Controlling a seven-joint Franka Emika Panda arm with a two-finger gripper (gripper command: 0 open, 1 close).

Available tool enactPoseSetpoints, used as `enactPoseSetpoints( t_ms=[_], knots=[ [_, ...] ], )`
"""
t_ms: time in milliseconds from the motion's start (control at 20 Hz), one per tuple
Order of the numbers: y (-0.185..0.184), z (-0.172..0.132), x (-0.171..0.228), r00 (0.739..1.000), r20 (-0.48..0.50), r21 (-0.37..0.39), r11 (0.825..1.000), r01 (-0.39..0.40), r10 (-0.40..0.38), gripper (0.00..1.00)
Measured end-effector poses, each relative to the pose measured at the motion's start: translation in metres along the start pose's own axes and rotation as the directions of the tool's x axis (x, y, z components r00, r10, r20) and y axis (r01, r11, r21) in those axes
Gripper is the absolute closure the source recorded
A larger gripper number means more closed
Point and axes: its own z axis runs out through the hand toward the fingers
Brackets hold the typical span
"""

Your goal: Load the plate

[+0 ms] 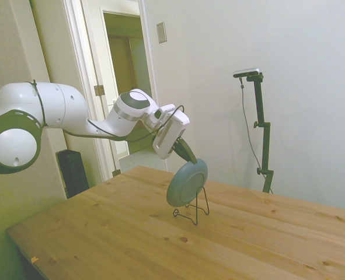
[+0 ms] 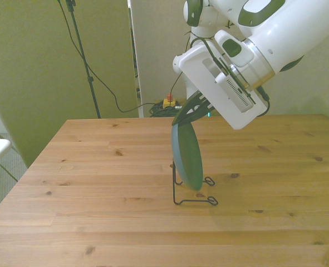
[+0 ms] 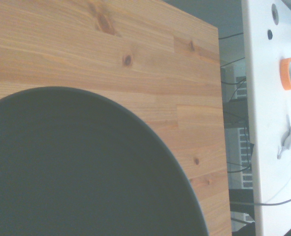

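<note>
I should set the teal-green plate on edge in the black wire stand, before its curled ends [image 2: 187, 195], with my gripper.
The teal-green plate [image 1: 187, 182] [image 2: 187, 156] stands on edge, tilted, with its lower rim at the small black wire stand [image 1: 194, 214] [image 2: 195, 201] near the middle of the wooden table [image 1: 102, 233]. Whether the rim rests in the stand or hangs just above it, I cannot tell. My gripper [image 1: 188, 153] [image 2: 187, 114] reaches down at a slant from above, and its dark fingers are shut on the plate's top rim. In the wrist view the plate's dark face [image 3: 86, 172] fills the lower half, with table boards [image 3: 61, 49] beyond it.
A black box [image 1: 73, 172] stands on the floor beside the table's far corner, by an open doorway. Past the table edge in the wrist view is a white bench with an orange tape roll [image 3: 288, 73]. Cables and a small red-topped device [image 2: 168, 102] lie behind the table.
</note>
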Motion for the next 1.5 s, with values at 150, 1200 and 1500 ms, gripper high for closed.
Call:
enactPoseSetpoints(
  t_ms=[150, 1200, 1500],
  knots=[
    [0.000, 0.002, 0.000, 1.000, 0.000, -0.005, 1.000, 0.005, -0.005, 1.00],
    [-0.008, 0.025, 0.003, 0.999, 0.018, -0.028, 0.999, 0.034, -0.034, 1.00],
    [-0.012, 0.024, 0.006, 1.000, 0.016, -0.023, 0.999, 0.026, -0.026, 0.00]
  ],
)
